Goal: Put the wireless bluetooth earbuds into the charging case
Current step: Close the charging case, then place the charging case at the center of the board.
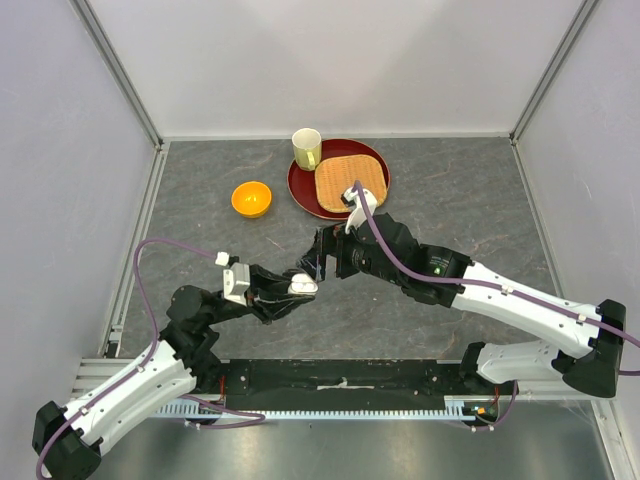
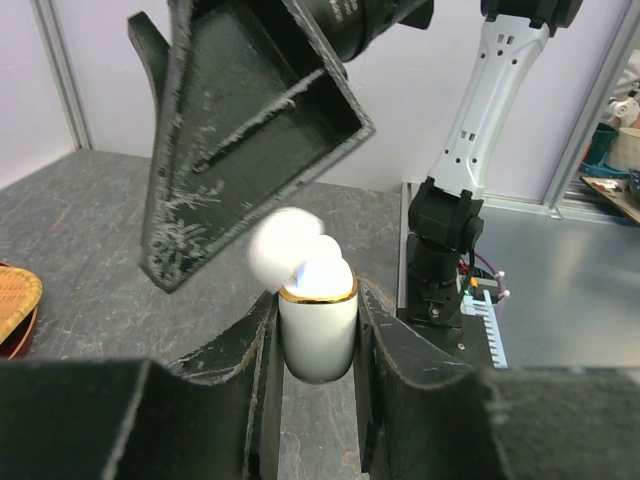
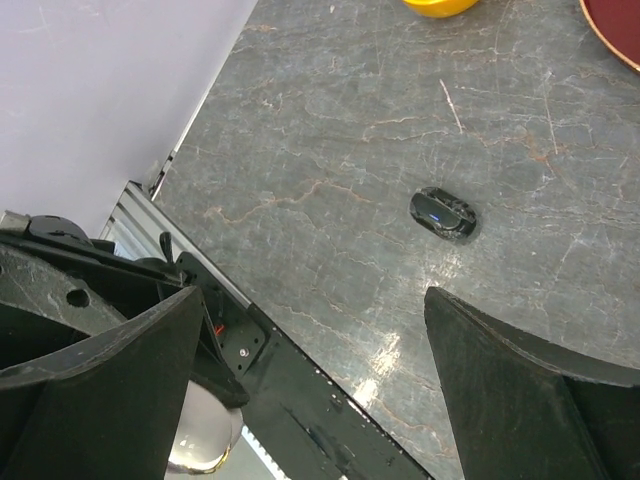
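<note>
The white charging case will go down from my left gripper on the table (image 1: 340, 296) between the red plate and black rail.
My left gripper (image 2: 316, 345) (image 1: 296, 290) is shut on the white charging case (image 2: 318, 325) (image 1: 303, 284), holding it upright above the table. The case has a gold rim, and its lid (image 2: 283, 245) is flipped open. Blur hides whether an earbud sits inside. My right gripper (image 3: 312, 300) (image 1: 322, 262) hangs open just above and beside the case, with nothing between its fingers (image 2: 250, 130). The case also shows under its left finger (image 3: 200, 440). A small black rounded thing with a blue light (image 3: 443, 213) lies on the table; earbud or case, I cannot tell. No white earbuds show clearly.
An orange bowl (image 1: 251, 198) sits at the back left. A red plate (image 1: 303, 187) carries a woven mat (image 1: 350, 180), with a pale cup (image 1: 307, 148) at its edge. The black rail (image 3: 330, 410) runs along the near table edge.
</note>
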Available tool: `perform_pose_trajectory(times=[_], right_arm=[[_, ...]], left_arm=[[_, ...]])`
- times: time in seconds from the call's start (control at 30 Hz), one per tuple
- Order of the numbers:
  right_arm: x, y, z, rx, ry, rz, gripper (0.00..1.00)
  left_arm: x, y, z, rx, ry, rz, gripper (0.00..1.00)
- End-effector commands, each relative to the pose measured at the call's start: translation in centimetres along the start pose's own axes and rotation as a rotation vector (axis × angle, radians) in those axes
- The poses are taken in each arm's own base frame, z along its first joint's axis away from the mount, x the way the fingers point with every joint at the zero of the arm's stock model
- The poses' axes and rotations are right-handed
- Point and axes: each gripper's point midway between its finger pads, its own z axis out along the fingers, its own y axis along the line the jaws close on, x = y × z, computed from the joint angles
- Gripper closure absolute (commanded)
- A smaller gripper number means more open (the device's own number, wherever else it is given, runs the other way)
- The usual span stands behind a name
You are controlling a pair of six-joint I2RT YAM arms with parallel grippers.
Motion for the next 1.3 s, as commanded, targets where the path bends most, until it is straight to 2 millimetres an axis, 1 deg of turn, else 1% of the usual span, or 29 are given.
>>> perform_pose_trajectory(times=[0.0,0.17,0.3,0.33,0.4,0.43,0.5,0.53,0.57,0.6,0.63,0.67,0.7,0.73,0.77,0.8,0.87,0.9,0.97,1.0,1.03,1.1,1.13,1.2,1.27], right_arm=[[0.7,0.2,-0.5,-0.030,0.019,-0.010,0.02],[1.1,0.0,-0.7,-0.032,0.024,-0.017,0.02],[0.7,-0.9,-0.9,0.014,-0.012,0.003,0.02],[0.6,-1.7,-0.9,0.047,-0.031,0.008,0.02],[-0.2,-2.5,-1.5,0.091,-0.079,0.048,0.02],[-0.4,-3.8,-1.7,0.146,-0.111,0.061,0.02],[-1.2,-4.5,-2.7,0.172,-0.166,0.105,0.02],[-1.1,-6.0,-3.0,0.232,-0.197,0.116,0.02],[-1.6,-6.4,-3.8,0.241,-0.231,0.138,0.02],[-1.9,-7.1,-4.3,0.262,-0.262,0.176,0.02],[-1.5,-8.1,-4.5,0.290,-0.272,0.185,0.02],[-2.1,-8.7,-5.3,0.308,-0.315,0.207,0.02],[-2.3,-9.3,-5.8,0.320,-0.335,0.223,0.02],[-2.1,-9.9,-5.9,0.335,-0.341,0.235,0.02],[-2.5,-10.1,-6.6,0.331,-0.362,0.245,0.02],[-2.6,-10.4,-6.8,0.339,-0.373,0.250,0.02],[-2.6,-10.8,-7.1,0.345,-0.380,0.252,0.02],[-2.7,-11.0,-7.2,0.350,-0.382,0.255,0.02],[-2.5,-11.1,-7.3,0.355,-0.375,0.261,0.02],[-2.3,-11.0,-7.2,0.352,-0.368,0.264,0.02],[-2.2,-11.1,-7.2,0.353,-0.362,0.267,0.02],[-2.0,-11.0,-7.0,0.346,-0.354,0.281,0.02],[-1.8,-10.9,-6.8,0.339,-0.343,0.283,0.02],[-1.6,-10.7,-6.7,0.332,-0.333,0.287,0.02],[-1.2,-10.6,-6.6,0.326,-0.317,0.286,0.02]], left_arm=[[-2.6,0.8,0.4,-0.054,-0.089,0.009,0.98],[-2.8,1.9,0.3,-0.124,-0.105,-0.038,0.98],[-2.8,2.6,0.3,-0.171,-0.110,-0.094,0.98],[-2.7,3.2,0.2,-0.206,-0.114,-0.117,0.98],[-2.2,3.8,0.2,-0.251,-0.093,-0.175,0.98],[-2.1,4.5,0.2,-0.286,-0.091,-0.192,0.98],[-1.8,5.0,0.2,-0.319,-0.078,-0.238,0.98],[-1.7,5.6,0.2,-0.356,-0.073,-0.257,0.98],[-2.3,5.8,0.3,-0.368,-0.077,-0.261,0.97],[-1.6,6.1,0.2,-0.398,-0.043,-0.297,0.97],[-1.5,6.8,0.0,-0.443,-0.037,-0.313,0.97],[-2.1,7.0,0.2,-0.459,-0.035,-0.328,0.97],[-1.2,7.2,-0.1,-0.485,0.010,-0.349,0.97],[-1.0,7.5,-0.1,-0.504,0.023,-0.359,0.98],[-1.0,7.7,0.0,-0.523,0.030,-0.382,0.98],[-0.2,8.0,-0.2,-0.548,0.060,-0.405,0.98],[0.1,8.0,-0.1,-0.556,0.084,-0.427,0.98],[0.8,8.2,0.0,-0.564,0.110,-0.444,0.98],[1.8,8.5,-0.1,-0.599,0.147,-0.491,0.98],[2.9,8.8,-0.1,-0.618,0.184,-0.517,0.98],[3.8,8.7,-0.1,-0.623,0.224,-0.547,0.98],[4.2,8.3,0.4,-0.611,0.263,-0.591,0.98],[5.2,8.2,0.7,-0.603,0.298,-0.625,0.98],[6.2,8.1,0.9,-0.614,0.312,-0.696,0.98],[8.0,8.6,0.7,-0.669,0.326,-0.786,0.98]])
